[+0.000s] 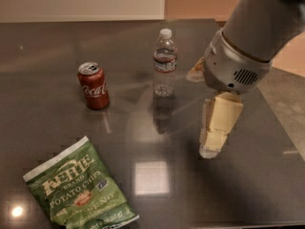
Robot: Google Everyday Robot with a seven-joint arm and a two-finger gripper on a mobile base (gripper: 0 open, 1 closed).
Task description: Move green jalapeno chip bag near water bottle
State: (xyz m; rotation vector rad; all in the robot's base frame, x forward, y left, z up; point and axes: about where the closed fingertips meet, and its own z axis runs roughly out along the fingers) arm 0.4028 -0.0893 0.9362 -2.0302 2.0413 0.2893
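My gripper is to close on the green jalapeno chip bag by the middle of its long side (106,187), the side nearest the grey arm.
The green jalapeno chip bag (78,190) lies flat at the near left of the dark table, white lettering facing up. The water bottle (165,64) stands upright near the table's middle back, clear with a white cap. My gripper (212,144) hangs from the grey arm at the right, over the table, pointing down. It is to the right of and nearer than the bottle, and far to the right of the bag. It holds nothing that I can see.
A red Coca-Cola can (94,86) stands upright left of the bottle. The dark glossy table (47,56) has its right edge (281,123) just beyond the arm. A pale wall runs along the back.
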